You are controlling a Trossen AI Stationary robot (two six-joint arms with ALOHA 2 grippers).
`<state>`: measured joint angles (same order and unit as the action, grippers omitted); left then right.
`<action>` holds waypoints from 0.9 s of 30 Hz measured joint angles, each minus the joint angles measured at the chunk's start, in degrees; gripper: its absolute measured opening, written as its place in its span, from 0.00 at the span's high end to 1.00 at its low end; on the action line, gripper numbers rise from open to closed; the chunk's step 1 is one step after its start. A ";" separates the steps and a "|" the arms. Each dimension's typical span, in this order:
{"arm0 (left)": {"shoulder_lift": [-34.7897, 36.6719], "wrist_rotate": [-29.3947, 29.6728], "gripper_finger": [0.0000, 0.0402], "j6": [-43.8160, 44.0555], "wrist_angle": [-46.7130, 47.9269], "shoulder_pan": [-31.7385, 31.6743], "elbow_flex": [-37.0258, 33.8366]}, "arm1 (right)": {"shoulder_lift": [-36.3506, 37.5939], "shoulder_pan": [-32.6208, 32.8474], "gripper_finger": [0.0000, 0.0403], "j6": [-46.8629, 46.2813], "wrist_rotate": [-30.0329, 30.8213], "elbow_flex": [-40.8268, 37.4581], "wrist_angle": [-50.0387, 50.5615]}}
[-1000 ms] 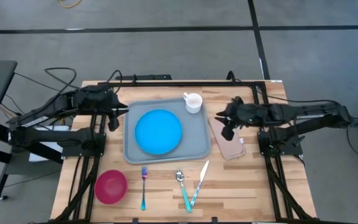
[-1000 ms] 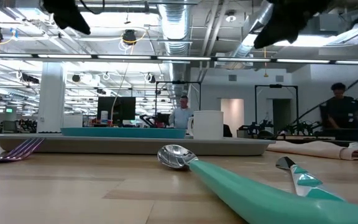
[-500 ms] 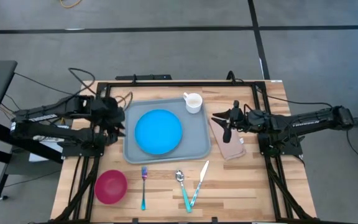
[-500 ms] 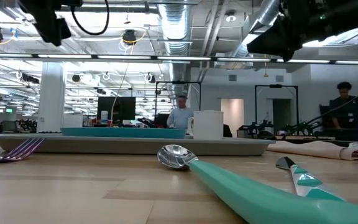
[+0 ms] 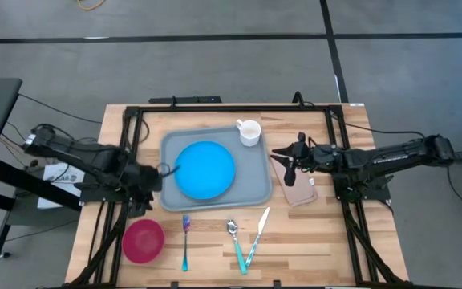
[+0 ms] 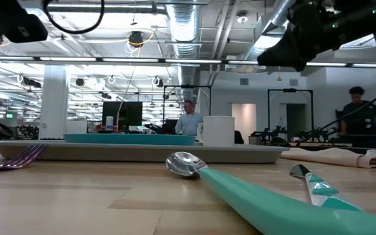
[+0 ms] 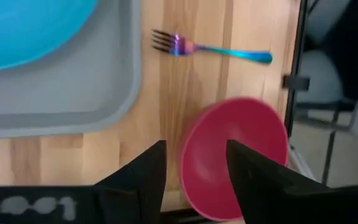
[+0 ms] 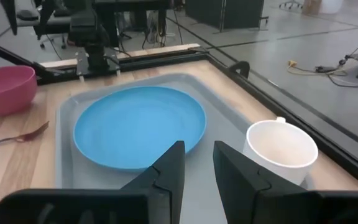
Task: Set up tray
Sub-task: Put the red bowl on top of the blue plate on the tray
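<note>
The robot's left gripper needs to next move to the pink bowl's rim (image 5: 157,226) (image 7: 196,123) and close there, on the side that faces the tray.
The grey-blue tray (image 5: 257,183) lies flat on the wooden table. It holds the round blue plate (image 5: 204,169) and, in its far right corner, a white cup (image 5: 249,132). My left gripper (image 7: 194,186) is open and hovers off the tray's near left corner (image 7: 114,99), over the table, with the pink bowl (image 7: 235,155) just ahead of its fingers. My right gripper (image 8: 197,168) is open, raised at the tray's right side above the beige napkin (image 5: 297,189), and faces across the plate (image 8: 138,124) and cup (image 8: 281,152). Neither gripper touches anything.
On the near part of the table, from left to right, lie the pink bowl (image 5: 143,239), a fork (image 5: 186,241), a spoon (image 5: 236,245) and a knife (image 5: 257,237). A black frame (image 5: 215,106) runs along the table's edges. People stand in the room beyond the table.
My left gripper has moved from beside the tray's far left side toward the table's near edge, ending off the tray's near left corner close to the pink bowl. My right gripper has shifted only slightly, staying over the napkin. Nothing on the table has moved.
</note>
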<state>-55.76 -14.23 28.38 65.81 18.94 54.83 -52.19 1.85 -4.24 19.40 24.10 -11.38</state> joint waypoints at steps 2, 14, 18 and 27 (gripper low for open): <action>-1.40 0.66 0.62 0.92 -0.23 2.86 0.02 | -0.36 0.00 0.81 0.12 -0.02 -0.02 0.35; -13.63 4.49 0.62 5.45 -1.26 14.92 0.00 | -0.30 -0.07 0.80 4.35 0.02 -0.02 -3.50; -17.83 4.98 0.62 5.23 -0.82 15.78 0.00 | -0.30 -0.07 0.80 5.86 0.03 0.00 -5.27; -25.49 7.87 0.62 0.75 -0.83 15.93 0.01 | -0.30 -0.07 0.80 7.31 0.04 0.00 -5.88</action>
<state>-81.25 -6.37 29.13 64.98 34.87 54.84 -52.49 1.78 3.07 19.44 24.10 -17.26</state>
